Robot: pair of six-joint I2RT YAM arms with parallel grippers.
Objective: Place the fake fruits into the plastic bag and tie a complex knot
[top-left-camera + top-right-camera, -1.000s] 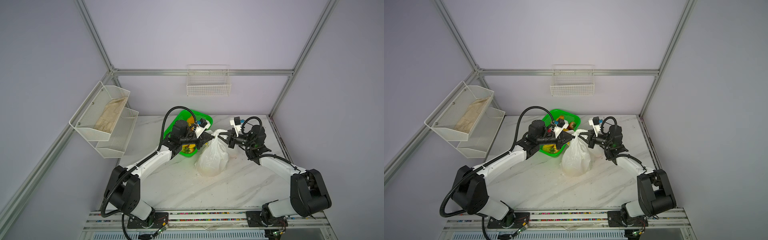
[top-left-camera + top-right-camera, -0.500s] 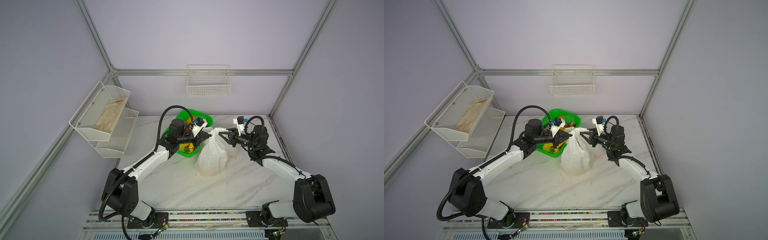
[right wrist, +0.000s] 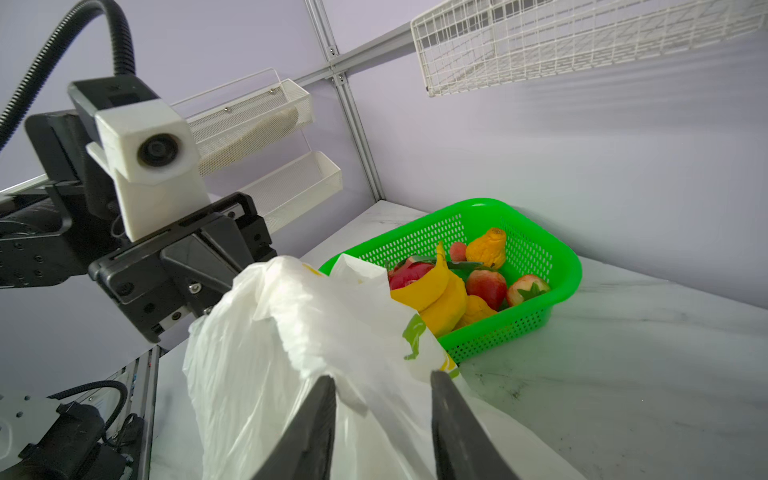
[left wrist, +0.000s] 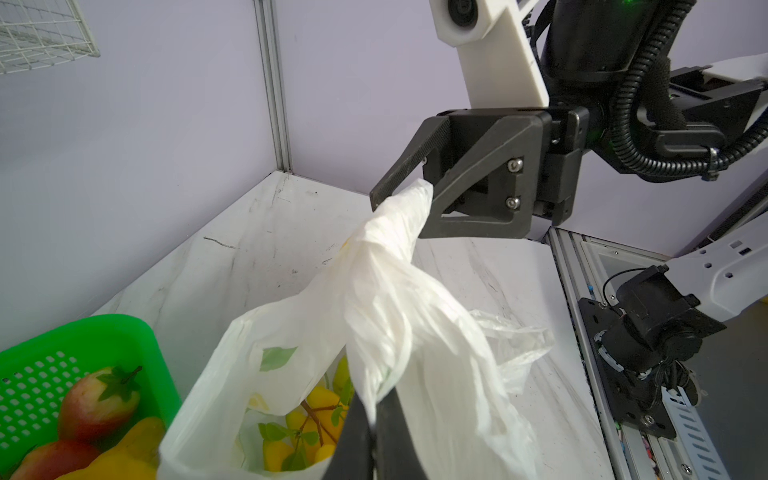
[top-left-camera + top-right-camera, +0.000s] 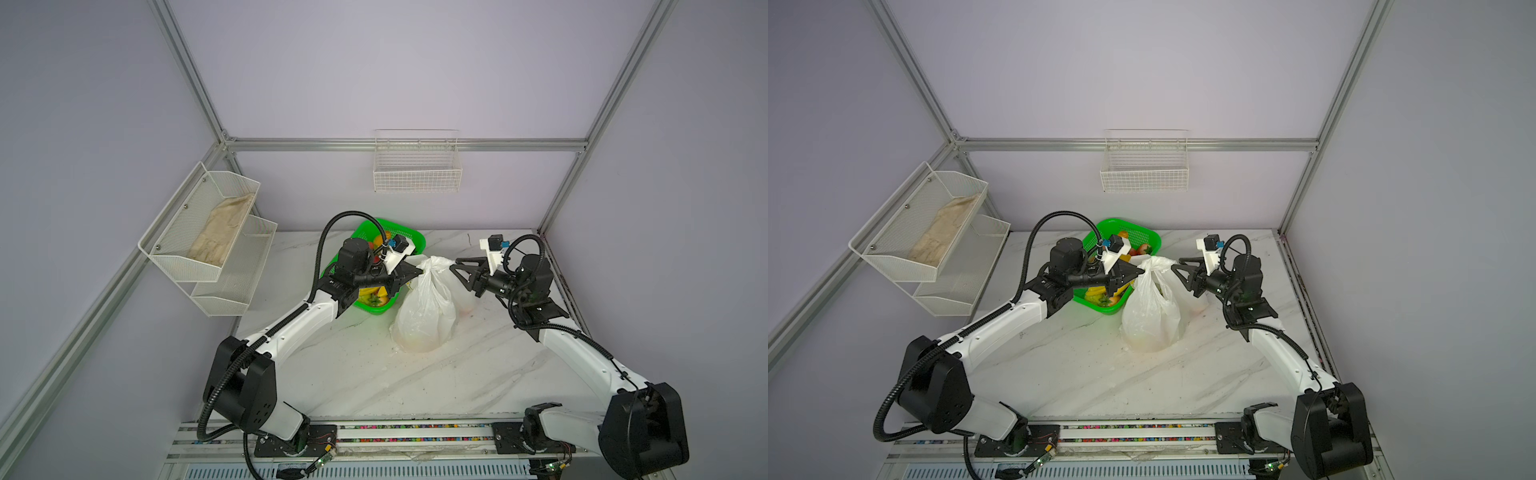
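Next, I back my right gripper off, roll its wrist and pinch the bunched handle [image 5: 439,263] at a slant, because the loose end of the bag's handle sits only at that gripper's fingertips.
The plastic bag [image 5: 424,311] [image 5: 1152,311] stands on the marble table, pulled up to a bunched twist of handles [image 5: 434,264] [image 4: 386,249]; whether that twist is a tied knot I cannot tell. My left gripper [image 5: 419,271] [image 5: 1142,271] [image 4: 376,409] is shut on one handle strand. My right gripper [image 5: 454,265] [image 5: 1176,265] [image 3: 382,376] is open, its jaws astride the other loose handle end without pinching it. Fake fruits [image 3: 449,291] [image 4: 97,399] lie in the green basket. Faint pinkish shapes show through the bag's bottom [image 5: 419,340].
The green mesh basket [image 5: 411,241] [image 3: 540,291] sits right behind the bag, under my left wrist. A white wire basket [image 5: 417,174] hangs on the back wall. A two-tier white shelf [image 5: 232,286] with a beige cloth is at the left wall.
My right gripper went from shut on the handle to open and drew back a little to the right. The left gripper stayed shut on its strand and shifted slightly left.
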